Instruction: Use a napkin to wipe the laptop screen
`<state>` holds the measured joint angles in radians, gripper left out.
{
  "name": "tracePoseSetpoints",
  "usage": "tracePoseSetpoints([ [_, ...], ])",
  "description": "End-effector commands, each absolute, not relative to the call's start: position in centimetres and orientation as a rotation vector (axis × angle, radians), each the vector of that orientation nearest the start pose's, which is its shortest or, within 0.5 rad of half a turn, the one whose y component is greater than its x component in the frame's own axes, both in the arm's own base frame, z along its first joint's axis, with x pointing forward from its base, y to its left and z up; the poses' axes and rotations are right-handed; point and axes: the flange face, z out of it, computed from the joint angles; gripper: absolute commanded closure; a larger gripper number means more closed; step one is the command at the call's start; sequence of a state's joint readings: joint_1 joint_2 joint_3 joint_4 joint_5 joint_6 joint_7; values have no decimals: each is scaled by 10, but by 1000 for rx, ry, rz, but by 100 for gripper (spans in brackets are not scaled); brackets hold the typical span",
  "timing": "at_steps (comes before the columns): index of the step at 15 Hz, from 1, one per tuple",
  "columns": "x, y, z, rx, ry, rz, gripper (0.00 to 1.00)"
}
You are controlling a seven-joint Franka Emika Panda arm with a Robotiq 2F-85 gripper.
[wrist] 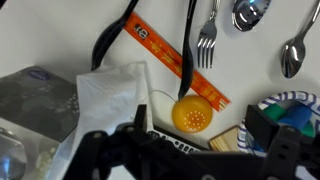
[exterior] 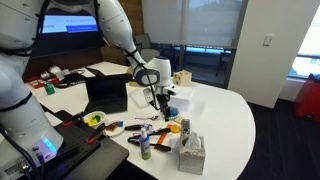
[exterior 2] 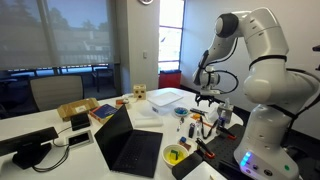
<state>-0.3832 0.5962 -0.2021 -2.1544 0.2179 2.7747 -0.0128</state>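
Observation:
The white napkin [wrist: 108, 108] lies on the table beside the grey tissue box, and my gripper should go there next and close on it.
My gripper [wrist: 199, 122] is open and empty, its two dark fingers wide apart at the bottom of the wrist view. It hangs over the white table in both exterior views [exterior: 158, 96] [exterior 2: 208, 97]. A white napkin [wrist: 108, 92] lies on the table beside a grey tissue box [wrist: 35, 100], left of my fingers and apart from them. The box also shows near the table's front edge [exterior: 190, 153]. The small black laptop [exterior: 104, 92] stands open on the table. Its dark blank screen [exterior 2: 110, 128] is well away from my gripper.
Under my fingers lie an orange ball [wrist: 192, 115], an orange flat packet [wrist: 175, 62], forks [wrist: 207, 35] and spoons [wrist: 292, 50]. A clear plastic container [exterior 2: 165, 98], a small cardboard box [exterior: 182, 77] and scattered tools crowd the table.

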Motion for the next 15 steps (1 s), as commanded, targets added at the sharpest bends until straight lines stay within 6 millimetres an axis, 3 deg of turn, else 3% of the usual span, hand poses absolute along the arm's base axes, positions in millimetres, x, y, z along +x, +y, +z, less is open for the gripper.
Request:
tracePoseSetpoints([
  [1, 452, -337, 110, -2891, 1299, -20, 0],
  [7, 443, -369, 89, -2840, 1435, 0, 0],
  [15, 419, -381, 73, -2746, 1682, 55, 0],
])
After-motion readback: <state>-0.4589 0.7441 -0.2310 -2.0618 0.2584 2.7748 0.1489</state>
